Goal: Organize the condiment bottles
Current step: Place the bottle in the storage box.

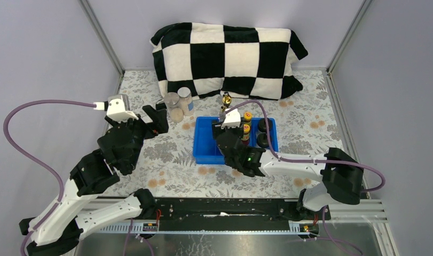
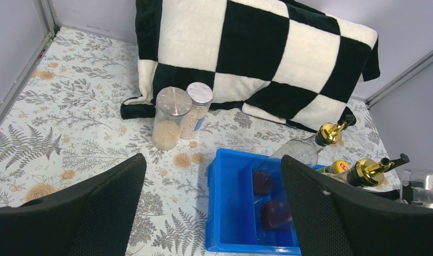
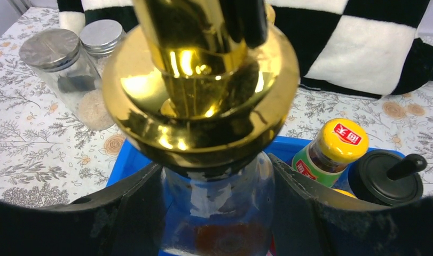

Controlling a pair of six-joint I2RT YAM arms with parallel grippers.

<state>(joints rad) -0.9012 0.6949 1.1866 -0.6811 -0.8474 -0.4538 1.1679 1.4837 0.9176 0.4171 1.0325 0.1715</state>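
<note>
The clear gold-topped bottle, now held upright over the blue tray, will go down in the blue tray (image 1: 225, 138) beside the yellow-capped sauce bottles, set there by my right gripper.
My right gripper (image 1: 227, 136) (image 3: 217, 197) is shut on a clear gold-topped bottle (image 3: 203, 96) (image 2: 368, 172), held upright over the blue tray (image 1: 203, 152). The second gold-topped bottle (image 1: 225, 101) (image 2: 331, 133) stands in the tray. Two yellow-capped sauce bottles (image 1: 246, 116) (image 3: 334, 146) and two black-capped shakers (image 1: 264, 126) (image 3: 385, 176) stand in the tray's right half. Two grey-lidded jars (image 1: 173, 105) (image 2: 171, 114) stand side by side on the cloth left of the tray. My left gripper (image 1: 156, 118) (image 2: 211, 165) is open and empty beside the jars.
A black-and-white checked cushion (image 1: 225, 58) lies along the back, close behind the jars and the standing bottle. The tray's left compartment (image 2: 230, 202) holds nothing. Grey walls with metal posts close in the floral tablecloth (image 1: 150, 160) on three sides.
</note>
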